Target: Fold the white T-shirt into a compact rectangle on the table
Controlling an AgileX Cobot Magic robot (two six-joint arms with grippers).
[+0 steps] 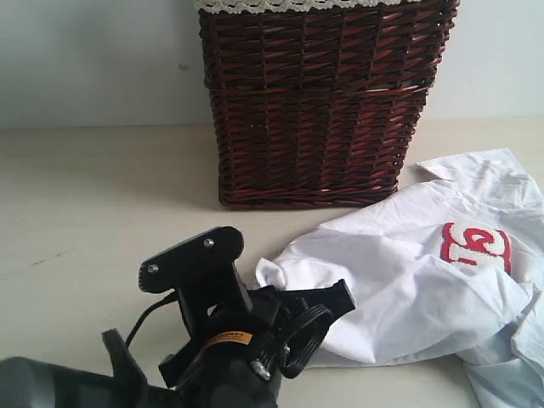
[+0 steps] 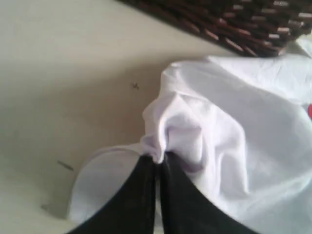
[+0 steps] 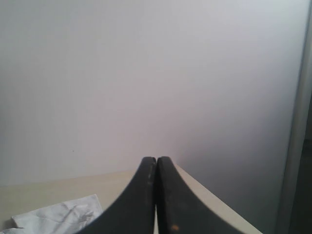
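Observation:
The white T-shirt's bunched fold will leave my left gripper on the bare front table [image 1: 158, 388], well away from the wicker basket.
The white T-shirt [image 1: 408, 280] lies crumpled on the right half of the table [image 1: 85, 212], its red patch [image 1: 476, 246] facing up. My left gripper [image 2: 161, 157] is shut on a bunched fold of the T-shirt [image 2: 175, 126] at the cloth's left edge, lifting it a little. In the exterior view the left arm [image 1: 229, 331] stands low at the front, its fingertips hidden behind its own body. My right gripper [image 3: 156, 160] is shut with nothing between its fingers. It is held above the table and faces the wall; a corner of the T-shirt [image 3: 58, 214] shows below it.
A dark brown wicker basket [image 1: 314, 102] with cream lace trim stands at the back centre, just behind the shirt. The pale wall [image 1: 93, 59] closes the back. The table's right edge [image 3: 209, 195] runs beside the right gripper.

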